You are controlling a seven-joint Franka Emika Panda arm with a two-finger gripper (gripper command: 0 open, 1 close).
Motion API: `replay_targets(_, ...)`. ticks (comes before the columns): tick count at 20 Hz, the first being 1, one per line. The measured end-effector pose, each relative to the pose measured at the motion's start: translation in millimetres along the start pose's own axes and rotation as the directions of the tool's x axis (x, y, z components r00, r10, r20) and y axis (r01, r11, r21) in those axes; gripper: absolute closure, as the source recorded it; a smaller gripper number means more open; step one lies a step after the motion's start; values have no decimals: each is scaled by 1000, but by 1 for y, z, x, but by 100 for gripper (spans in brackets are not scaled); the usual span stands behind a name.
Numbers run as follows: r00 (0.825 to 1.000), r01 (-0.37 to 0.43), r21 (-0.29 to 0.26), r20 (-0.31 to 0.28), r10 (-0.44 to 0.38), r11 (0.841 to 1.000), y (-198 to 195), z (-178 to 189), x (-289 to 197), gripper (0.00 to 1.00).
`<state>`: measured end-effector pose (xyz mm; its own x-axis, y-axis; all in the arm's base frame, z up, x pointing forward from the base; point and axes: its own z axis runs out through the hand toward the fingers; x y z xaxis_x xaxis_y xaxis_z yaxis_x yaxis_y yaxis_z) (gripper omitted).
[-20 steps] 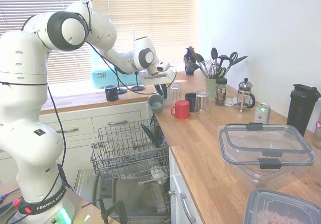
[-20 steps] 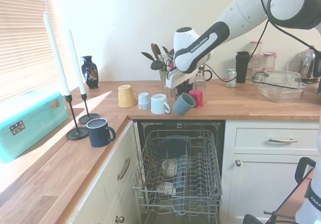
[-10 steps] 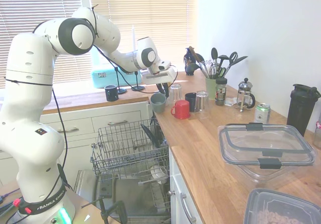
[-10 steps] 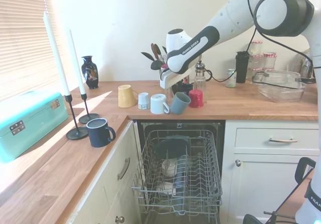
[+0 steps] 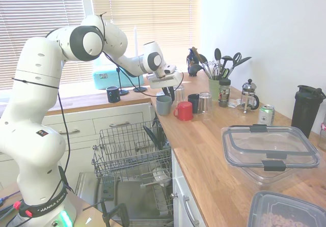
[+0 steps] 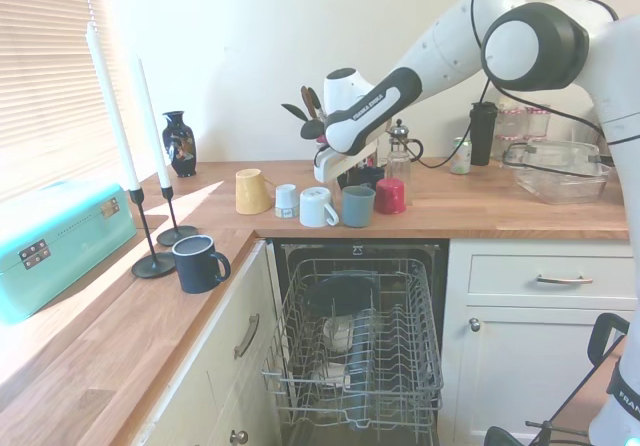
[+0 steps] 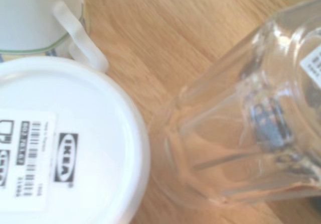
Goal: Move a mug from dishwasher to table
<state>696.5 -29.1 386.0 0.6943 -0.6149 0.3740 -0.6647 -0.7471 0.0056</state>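
Note:
The blue-grey mug will be released on the wooden table [image 6: 362, 203] between the nearest white mug and the red mug.
The blue-grey mug [image 5: 163, 105] [image 6: 357, 206] stands upright on the wooden table [image 5: 214, 155] [image 6: 500, 211], close to its edge above the open dishwasher [image 5: 130, 145] [image 6: 355, 346]. My gripper [image 5: 169, 93] [image 6: 347, 178] reaches down to the mug's rim from behind and looks shut on it. The red mug [image 5: 184, 111] [image 6: 391, 195] is just beside it. In the wrist view I see an upturned white mug base [image 7: 60, 143] and a clear glass [image 7: 251, 113] on the wood; the blue-grey mug does not show there.
White mugs [image 6: 318, 207] and a yellow mug [image 6: 250, 190] stand along the table edge. Glasses [image 5: 205, 102], a utensil pot [image 5: 214, 87], a French press [image 5: 249, 95] and plastic boxes [image 5: 270, 148] fill the table. A navy mug [image 6: 198, 263] sits by candlesticks [image 6: 150, 256].
The arm has swung further over the table and lowered. The blue-grey mug went from hanging tilted at the table edge to standing upright on the wood.

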Motion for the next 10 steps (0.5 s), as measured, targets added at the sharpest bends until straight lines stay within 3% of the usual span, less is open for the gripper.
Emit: replay_targets(10,1000,-25,-11,-14,25,1000,2,13,19,100)
